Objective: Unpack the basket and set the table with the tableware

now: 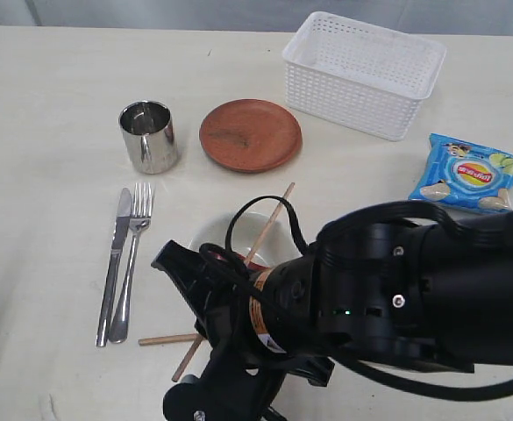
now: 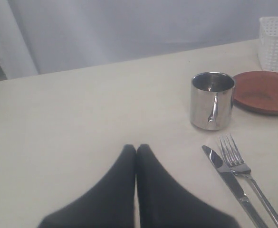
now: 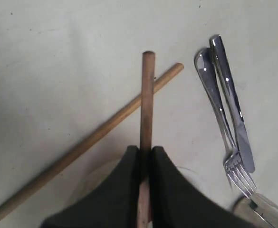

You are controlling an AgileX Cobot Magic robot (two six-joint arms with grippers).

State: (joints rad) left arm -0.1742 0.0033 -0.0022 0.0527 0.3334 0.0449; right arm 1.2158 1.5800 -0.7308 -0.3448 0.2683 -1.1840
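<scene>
The chopstick in the robot's right gripper leans across the bowl and over the second chopstick, so the gripper should release it and take the second chopstick's end (image 1: 145, 340) beside the fork.
My right gripper (image 3: 146, 149) is shut on one brown chopstick (image 3: 147, 104), which sticks out past the fingertips and crosses over the second chopstick (image 3: 81, 147) lying on the table (image 1: 46, 105). In the exterior view the right arm (image 1: 370, 289) covers most of the white bowl (image 1: 210, 233); the held chopstick (image 1: 164, 338) leans across the bowl and the other chopstick (image 1: 274, 215) pokes out to the left. Left of the bowl lie the knife (image 1: 114, 263) and fork (image 1: 131, 259). Behind them are the steel cup (image 1: 149, 136), the reddish-brown plate (image 1: 250, 134) and the white basket (image 1: 361, 72). My left gripper (image 2: 137, 148) is shut and empty over bare table.
A blue chip bag (image 1: 469, 173) lies at the right, in front of the basket. The left wrist view shows the cup (image 2: 212, 99), plate (image 2: 264, 92), knife (image 2: 229, 178) and fork (image 2: 241, 166) off to one side of the left gripper.
</scene>
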